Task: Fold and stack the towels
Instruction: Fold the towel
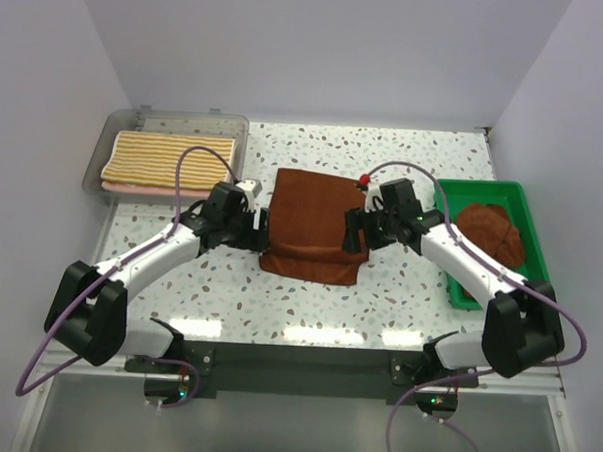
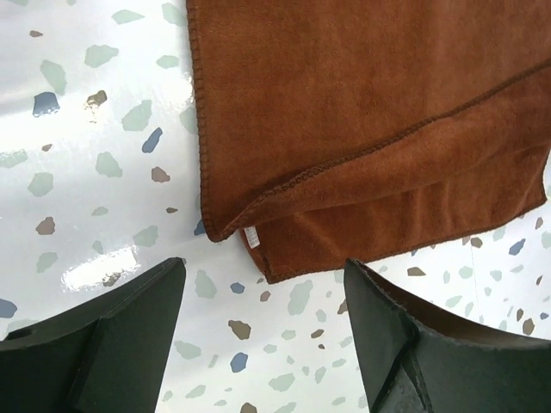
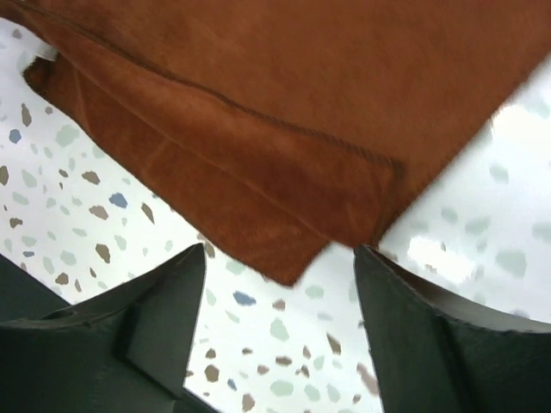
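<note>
The top layer of the folded rust-brown towel turns back at its near edge. My right gripper needs to pinch the turned-back corner (image 3: 389,169) and pull it flat toward me.
A rust-brown towel (image 1: 312,224) lies folded on the speckled table between my two arms, its doubled edge toward the near side. The left gripper (image 1: 262,230) stands open just off the towel's near-left corner (image 2: 258,249), with only bare table between its fingers (image 2: 129,318). At the near-right corner (image 3: 288,271) the right gripper (image 1: 353,232) is open too, holding nothing. A yellow-and-white striped towel (image 1: 170,158) rests on a salmon-pink towel (image 1: 123,187) at the back left. Another rust-brown towel (image 1: 491,232) lies crumpled on the right.
The striped and pink towels sit in a clear grey bin (image 1: 229,123) at the back left corner. The crumpled brown towel is in a green plastic tray (image 1: 528,201) along the right edge. White walls close the back and both sides.
</note>
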Controlling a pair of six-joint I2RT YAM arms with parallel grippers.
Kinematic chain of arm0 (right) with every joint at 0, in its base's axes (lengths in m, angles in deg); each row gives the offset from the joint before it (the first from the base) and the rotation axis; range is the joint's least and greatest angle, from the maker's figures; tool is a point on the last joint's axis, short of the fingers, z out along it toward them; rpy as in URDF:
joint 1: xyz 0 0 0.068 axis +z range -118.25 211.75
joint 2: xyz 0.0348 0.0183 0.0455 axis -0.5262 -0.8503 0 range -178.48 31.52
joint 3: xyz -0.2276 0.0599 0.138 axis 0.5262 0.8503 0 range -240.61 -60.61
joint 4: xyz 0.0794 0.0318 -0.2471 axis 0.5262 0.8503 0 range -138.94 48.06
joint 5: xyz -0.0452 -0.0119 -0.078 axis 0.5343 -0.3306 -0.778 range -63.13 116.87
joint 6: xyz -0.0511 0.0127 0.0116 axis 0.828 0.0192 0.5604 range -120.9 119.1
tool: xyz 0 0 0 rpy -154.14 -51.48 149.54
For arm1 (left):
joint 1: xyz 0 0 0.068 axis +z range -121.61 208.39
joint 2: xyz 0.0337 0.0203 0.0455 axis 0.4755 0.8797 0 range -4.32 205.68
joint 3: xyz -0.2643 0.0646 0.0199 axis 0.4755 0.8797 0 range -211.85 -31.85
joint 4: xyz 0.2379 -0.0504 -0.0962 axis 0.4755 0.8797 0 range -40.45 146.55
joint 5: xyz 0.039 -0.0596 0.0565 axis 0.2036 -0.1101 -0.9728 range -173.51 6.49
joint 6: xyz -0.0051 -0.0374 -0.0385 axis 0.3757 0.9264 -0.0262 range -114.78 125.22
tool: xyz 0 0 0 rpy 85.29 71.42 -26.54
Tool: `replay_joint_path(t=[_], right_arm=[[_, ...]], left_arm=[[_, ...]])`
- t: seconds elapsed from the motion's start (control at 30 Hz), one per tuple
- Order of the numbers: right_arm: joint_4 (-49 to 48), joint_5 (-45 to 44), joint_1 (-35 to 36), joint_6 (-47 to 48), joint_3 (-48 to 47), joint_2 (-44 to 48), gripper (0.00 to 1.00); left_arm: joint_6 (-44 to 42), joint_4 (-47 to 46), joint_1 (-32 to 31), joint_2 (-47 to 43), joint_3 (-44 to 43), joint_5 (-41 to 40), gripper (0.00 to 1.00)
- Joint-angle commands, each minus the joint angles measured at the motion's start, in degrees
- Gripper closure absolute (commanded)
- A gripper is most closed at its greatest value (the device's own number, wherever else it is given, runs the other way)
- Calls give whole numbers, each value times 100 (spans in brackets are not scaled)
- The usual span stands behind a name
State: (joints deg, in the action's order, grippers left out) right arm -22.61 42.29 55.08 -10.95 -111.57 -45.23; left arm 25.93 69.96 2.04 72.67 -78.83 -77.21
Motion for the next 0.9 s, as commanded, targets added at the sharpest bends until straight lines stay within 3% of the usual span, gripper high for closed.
replay_joint_path(t=[0.0,0.07,0.23,0.47,0.87], right_arm=[[48,-154,434,835,-818,-559,23],[-65,47,575,969,-1133,-1025,22],[-137,444,795,1355,-1802,-1930,21],[-251,760,1261,1382,-2295,-2897,24],[-146,831,1709,1514,-2076,-3022,30]], left_arm=[[425,-159,-19,-149,-48,-305,20],[539,-151,-19,-149,13,-402,15],[829,-81,-19,-255,242,-455,14],[1084,-10,-19,-623,672,-551,29],[1216,174,-11,-1046,954,-780,33]])
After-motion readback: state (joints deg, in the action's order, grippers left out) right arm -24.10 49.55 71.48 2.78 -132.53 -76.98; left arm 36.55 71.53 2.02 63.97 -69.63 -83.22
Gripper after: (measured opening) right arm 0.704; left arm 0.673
